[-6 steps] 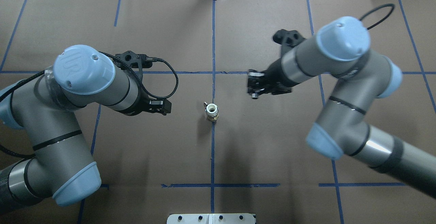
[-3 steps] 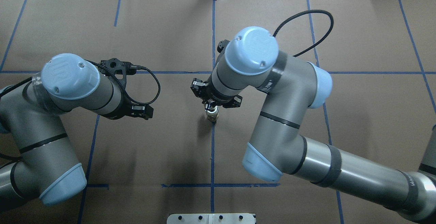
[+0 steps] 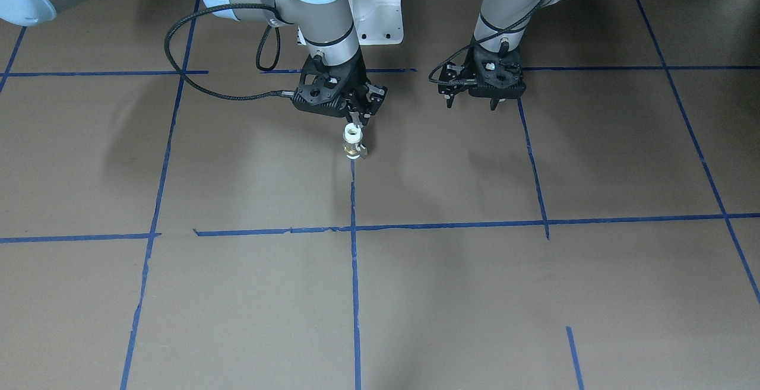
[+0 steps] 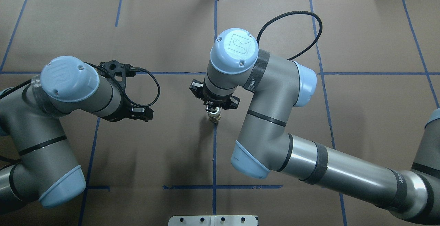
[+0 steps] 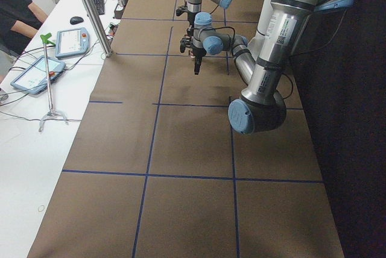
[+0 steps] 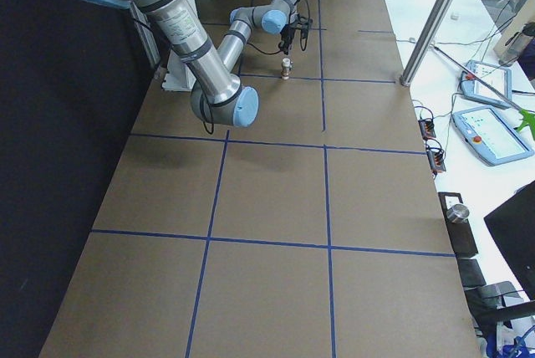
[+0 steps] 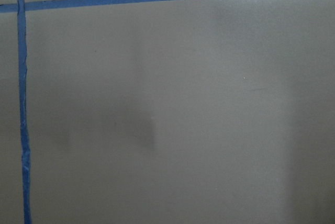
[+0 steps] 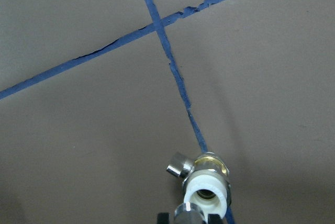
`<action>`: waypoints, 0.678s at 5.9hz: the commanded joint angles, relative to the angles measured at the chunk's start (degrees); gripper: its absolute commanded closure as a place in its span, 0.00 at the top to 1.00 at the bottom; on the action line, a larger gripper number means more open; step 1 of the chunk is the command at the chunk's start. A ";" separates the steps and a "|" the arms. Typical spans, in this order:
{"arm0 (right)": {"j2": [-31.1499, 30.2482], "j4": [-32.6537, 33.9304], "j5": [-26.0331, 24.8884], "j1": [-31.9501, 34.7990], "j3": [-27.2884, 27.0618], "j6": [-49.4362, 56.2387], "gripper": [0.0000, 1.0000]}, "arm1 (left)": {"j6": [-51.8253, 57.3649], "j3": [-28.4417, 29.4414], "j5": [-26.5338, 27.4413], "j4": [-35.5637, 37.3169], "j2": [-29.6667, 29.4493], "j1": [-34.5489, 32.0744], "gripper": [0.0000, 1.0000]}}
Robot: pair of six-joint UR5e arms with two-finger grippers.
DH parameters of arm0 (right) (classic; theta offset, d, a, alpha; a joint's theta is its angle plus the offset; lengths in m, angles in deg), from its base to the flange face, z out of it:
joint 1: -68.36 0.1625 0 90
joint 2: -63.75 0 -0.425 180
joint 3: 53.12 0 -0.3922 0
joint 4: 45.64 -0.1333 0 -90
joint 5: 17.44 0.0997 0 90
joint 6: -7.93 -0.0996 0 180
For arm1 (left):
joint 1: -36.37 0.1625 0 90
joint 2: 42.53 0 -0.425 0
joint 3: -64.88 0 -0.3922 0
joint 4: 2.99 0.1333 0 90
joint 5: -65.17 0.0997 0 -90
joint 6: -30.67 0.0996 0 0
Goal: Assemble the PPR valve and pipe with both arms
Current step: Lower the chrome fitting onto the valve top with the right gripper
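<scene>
Next, my right gripper releases the small silver pipe that it carries, now just over the white collar, leaving it in the opening of the PPR valve's white collar (image 3: 353, 130) (image 8: 206, 194).
The PPR valve (image 3: 352, 142) stands upright on the blue tape line at the table's middle, brass body, white collar on top, small silver handle to one side. It also shows in the overhead view (image 4: 214, 117) and in the right wrist view (image 8: 208, 185). My right gripper (image 3: 356, 119) (image 4: 213, 108) hangs just over the valve's white collar, shut on the small silver pipe (image 3: 355, 118), whose tip shows at the bottom edge of the right wrist view (image 8: 186, 211). My left gripper (image 3: 471, 104) (image 4: 146, 113) is open and empty, apart from the valve, over bare table.
The white pedestal (image 3: 380, 16) stands behind the grippers. A metal plate (image 4: 213, 220) sits at the table's near edge. Blue tape lines cross the brown table (image 4: 275, 30). A white side desk with tablets (image 5: 72, 41) and a metal post (image 5: 90, 11) runs along the far side.
My right arm swung in from the right with the pipe and now holds it over the valve. My left arm drew back a little to the left.
</scene>
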 commanded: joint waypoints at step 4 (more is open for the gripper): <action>-0.08 0.37 -0.10 -0.63 1.13 -0.07 0.00 | 0.04 -0.05 0.00 -0.01 -0.14 0.24 0.93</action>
